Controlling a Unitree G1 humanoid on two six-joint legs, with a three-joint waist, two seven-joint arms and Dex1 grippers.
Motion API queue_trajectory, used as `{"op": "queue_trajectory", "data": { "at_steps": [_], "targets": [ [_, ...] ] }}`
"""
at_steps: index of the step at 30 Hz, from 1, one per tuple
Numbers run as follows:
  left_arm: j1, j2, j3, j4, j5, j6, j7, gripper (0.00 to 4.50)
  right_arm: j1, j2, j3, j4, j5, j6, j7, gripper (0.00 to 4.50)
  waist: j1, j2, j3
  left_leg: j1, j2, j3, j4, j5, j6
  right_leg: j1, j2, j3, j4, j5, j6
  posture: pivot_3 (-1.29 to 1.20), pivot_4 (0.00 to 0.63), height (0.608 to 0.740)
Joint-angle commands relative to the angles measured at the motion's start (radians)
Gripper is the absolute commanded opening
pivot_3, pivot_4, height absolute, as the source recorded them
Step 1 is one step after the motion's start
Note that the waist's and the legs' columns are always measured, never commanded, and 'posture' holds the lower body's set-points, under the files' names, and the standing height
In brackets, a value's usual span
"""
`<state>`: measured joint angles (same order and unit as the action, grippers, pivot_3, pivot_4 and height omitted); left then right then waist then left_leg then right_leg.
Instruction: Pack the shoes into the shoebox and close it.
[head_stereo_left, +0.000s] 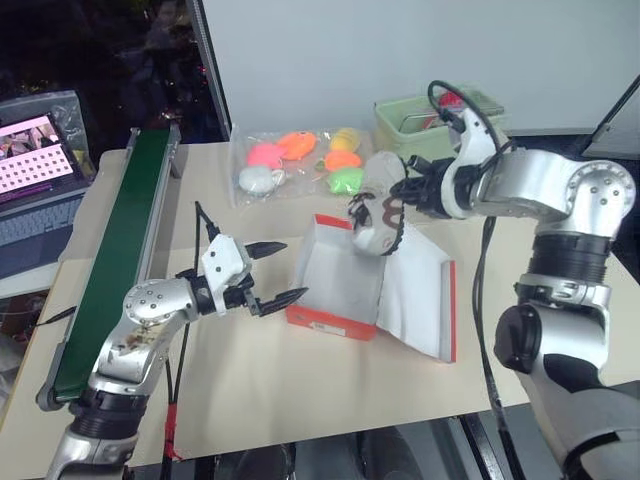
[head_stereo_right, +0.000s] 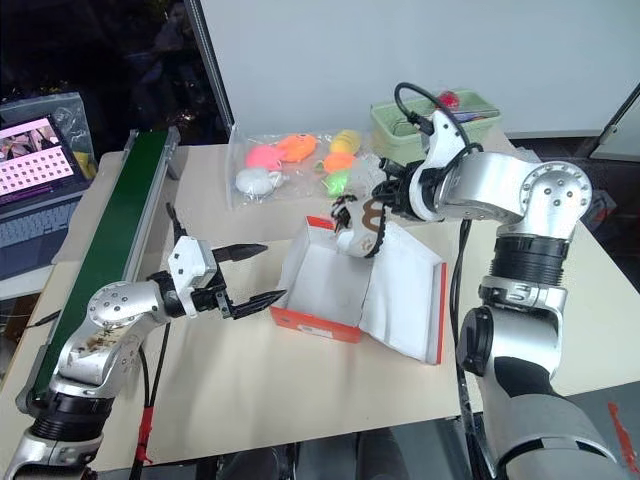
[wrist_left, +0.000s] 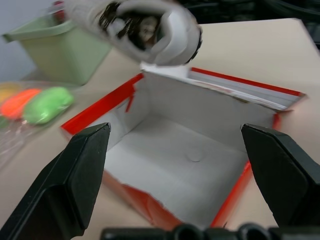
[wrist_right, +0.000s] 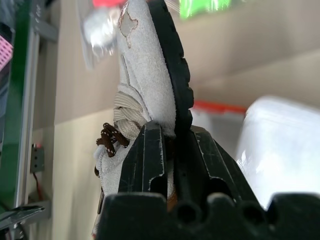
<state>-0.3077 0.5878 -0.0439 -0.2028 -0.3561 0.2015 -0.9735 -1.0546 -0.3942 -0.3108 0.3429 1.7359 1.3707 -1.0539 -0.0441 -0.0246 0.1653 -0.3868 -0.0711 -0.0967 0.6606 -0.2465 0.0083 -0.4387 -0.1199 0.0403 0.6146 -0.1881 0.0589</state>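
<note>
The white shoe will go down inside the shoebox (head_stereo_left: 360, 286) along its side beside the folded lid, set there by my right gripper.
The orange-red shoebox (head_stereo_left: 332, 290) lies open mid-table, its white inside bare (wrist_left: 190, 155) and its lid (head_stereo_left: 425, 290) folded flat to the right. A white shoe (head_stereo_left: 373, 215) with dark laces hangs tilted over the box's far right corner. My right gripper (wrist_right: 169, 132) is shut on its middle, one finger (wrist_right: 147, 150) against the upper and the other against the black sole. My left gripper (head_stereo_left: 276, 272) stands open and level just left of the box, pointing at its left wall with nothing between the fingers (wrist_left: 80, 170).
A clear bag of bright plastic toys (head_stereo_left: 300, 160) lies behind the box, and a pale green tub (head_stereo_left: 430, 115) stands at the back right. A long green conveyor (head_stereo_left: 120, 250) runs along the table's left side, with a laptop (head_stereo_left: 40, 165) beyond it.
</note>
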Motion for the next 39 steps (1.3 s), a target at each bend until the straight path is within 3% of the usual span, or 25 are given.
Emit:
{"op": "queue_trajectory", "data": {
  "at_steps": [1, 8, 23, 25, 35, 39],
  "targets": [
    [-0.029, 0.0, -0.014, 0.001, -0.001, -0.045, -0.04, 4.47, 0.081, 0.018, 0.029, -0.054, 0.095, -0.091, -0.092, 0.19, 0.0, 0.0, 0.0, 0.0, 0.0, 0.0, 0.0, 0.0, 0.0, 0.0, 0.0, 0.0, 0.0, 0.0, 0.0, 0.0, 0.15, 0.74],
    [-0.046, -0.006, -0.02, -0.003, 0.005, -0.047, -0.039, 4.47, 0.211, 0.012, 0.119, -0.127, 0.178, -0.189, -0.177, 0.19, -0.003, 0.001, 0.0, -0.001, 0.0, 0.0, 0.001, 0.0, 0.001, -0.001, 0.0, 0.0, 0.0, 0.001, 0.001, 0.0, 0.15, 0.74],
    [-0.045, 0.0, -0.009, -0.021, 0.007, -0.046, -0.023, 4.47, 0.259, 0.014, 0.218, -0.083, 0.093, -0.244, -0.098, 0.19, -0.004, 0.001, 0.0, 0.001, 0.002, 0.001, 0.001, -0.001, 0.002, 0.001, 0.006, 0.001, -0.002, 0.002, -0.001, 0.0, 0.15, 0.74],
    [-0.048, -0.003, -0.013, -0.022, 0.009, -0.043, -0.018, 4.5, 0.259, 0.018, 0.22, -0.078, 0.076, -0.24, -0.083, 1.18, -0.003, 0.001, 0.0, 0.002, 0.002, 0.001, 0.001, -0.001, 0.002, 0.001, 0.006, 0.001, -0.002, 0.002, -0.001, 0.0, 0.15, 0.74],
    [-0.062, -0.017, -0.012, -0.002, 0.021, -0.047, 0.0, 4.5, 0.204, 0.036, 0.216, -0.118, -0.076, -0.233, 0.027, 4.4, -0.004, 0.001, 0.0, 0.002, 0.002, 0.001, 0.001, -0.001, 0.002, 0.0, 0.006, 0.002, -0.002, 0.002, -0.001, 0.0, 0.15, 0.74],
    [-0.061, -0.026, 0.004, 0.003, 0.03, -0.04, 0.037, 4.5, 0.198, 0.042, 0.204, -0.195, -0.086, -0.243, -0.008, 4.47, -0.003, 0.001, 0.0, 0.002, 0.002, 0.001, 0.001, -0.001, 0.002, 0.0, 0.006, 0.002, -0.001, 0.002, -0.001, 0.0, 0.15, 0.74]
  ]
}}
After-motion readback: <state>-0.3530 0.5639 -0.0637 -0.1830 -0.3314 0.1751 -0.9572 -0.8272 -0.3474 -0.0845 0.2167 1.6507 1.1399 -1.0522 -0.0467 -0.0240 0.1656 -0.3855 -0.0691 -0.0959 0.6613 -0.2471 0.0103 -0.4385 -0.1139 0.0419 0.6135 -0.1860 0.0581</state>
